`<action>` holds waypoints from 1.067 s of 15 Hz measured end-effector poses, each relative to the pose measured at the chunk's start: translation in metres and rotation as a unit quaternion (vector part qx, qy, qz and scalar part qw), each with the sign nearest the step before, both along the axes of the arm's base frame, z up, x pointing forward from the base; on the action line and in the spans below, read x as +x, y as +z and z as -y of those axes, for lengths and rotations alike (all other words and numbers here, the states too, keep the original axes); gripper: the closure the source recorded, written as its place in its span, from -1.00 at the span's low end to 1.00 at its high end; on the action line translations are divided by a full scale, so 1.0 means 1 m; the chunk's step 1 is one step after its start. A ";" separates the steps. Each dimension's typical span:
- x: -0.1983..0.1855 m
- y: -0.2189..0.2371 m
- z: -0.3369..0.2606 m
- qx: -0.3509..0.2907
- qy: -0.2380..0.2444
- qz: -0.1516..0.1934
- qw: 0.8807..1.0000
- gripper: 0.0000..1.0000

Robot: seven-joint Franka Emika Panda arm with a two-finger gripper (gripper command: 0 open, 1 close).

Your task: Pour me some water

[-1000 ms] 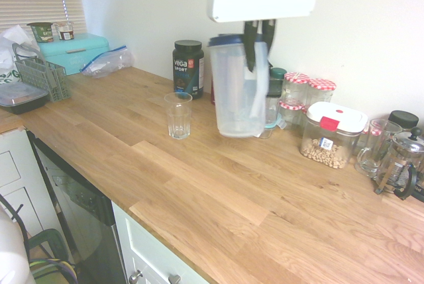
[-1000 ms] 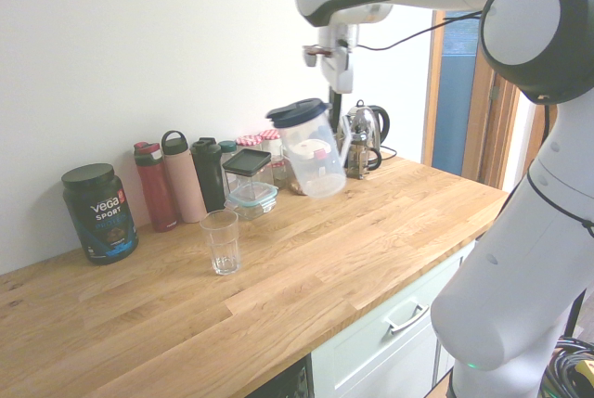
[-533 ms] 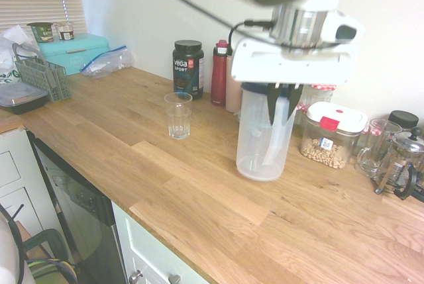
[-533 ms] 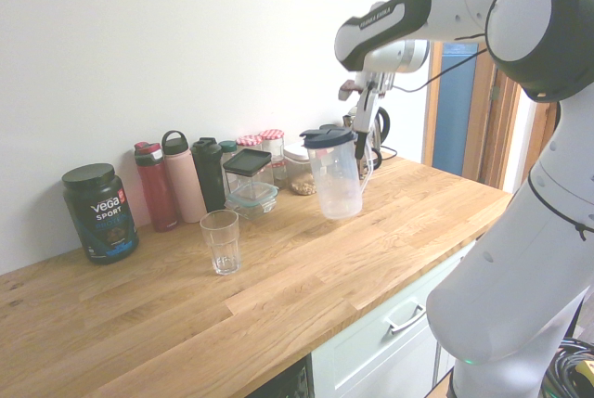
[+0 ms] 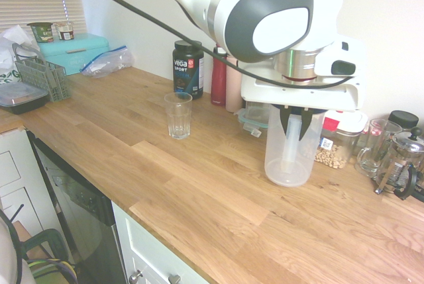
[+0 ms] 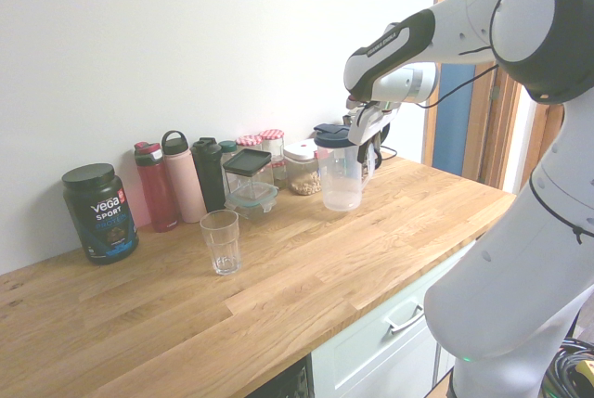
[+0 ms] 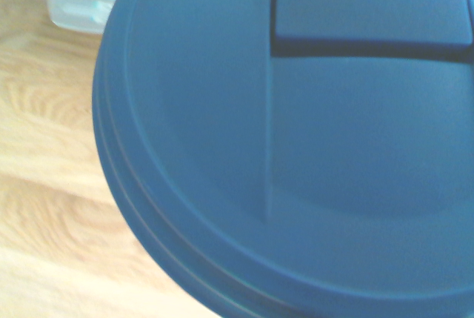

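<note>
Next, my gripper sets the pitcher down on the wooden counter (image 6: 344,216), close to the jar of chickpeas that has the white lid.
A clear plastic pitcher (image 5: 289,158) with a dark blue lid (image 7: 296,147) stands upright, its base at the wooden counter (image 5: 199,185), in front of the jars by the wall. My gripper (image 5: 296,125) reaches down from above and is shut on the pitcher's handle; the second exterior view shows the same gripper (image 6: 357,134) at the pitcher (image 6: 342,175). An empty-looking drinking glass (image 5: 177,115) stands apart to the pitcher's left, also visible as the glass (image 6: 221,241) in the second exterior view. I cannot make out any water level in the pitcher.
Along the wall stand a black Vega tub (image 5: 188,67), tall bottles (image 5: 218,75), a teal-rimmed box (image 5: 255,115), a white-lidded jar of chickpeas (image 5: 334,142), a glass mug (image 5: 374,146) and a French press (image 5: 401,161). A grey rack (image 5: 43,75) sits far left.
The pitcher was raised near the glass a second ago; my gripper has carried it away from the glass and lowered it upright to the counter by the jars.
</note>
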State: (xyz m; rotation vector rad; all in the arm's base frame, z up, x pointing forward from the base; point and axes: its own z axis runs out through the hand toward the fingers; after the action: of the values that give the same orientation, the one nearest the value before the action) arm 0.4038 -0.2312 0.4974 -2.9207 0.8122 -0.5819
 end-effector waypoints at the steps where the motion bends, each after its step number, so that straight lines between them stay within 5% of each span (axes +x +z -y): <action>1: -0.005 -0.002 -0.002 0.002 0.000 0.000 1.000 1.00; 5: -0.007 -0.015 -0.003 0.009 -0.013 -0.002 1.000 1.00; 6: -0.005 -0.018 -0.002 0.009 -0.019 -0.002 1.000 -1.00; 16: 0.007 -0.024 -0.005 0.009 -0.035 -0.002 0.999 -1.00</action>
State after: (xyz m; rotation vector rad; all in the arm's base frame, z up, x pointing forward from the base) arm 0.4108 -0.2266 0.4738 -2.8873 0.9194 -0.5707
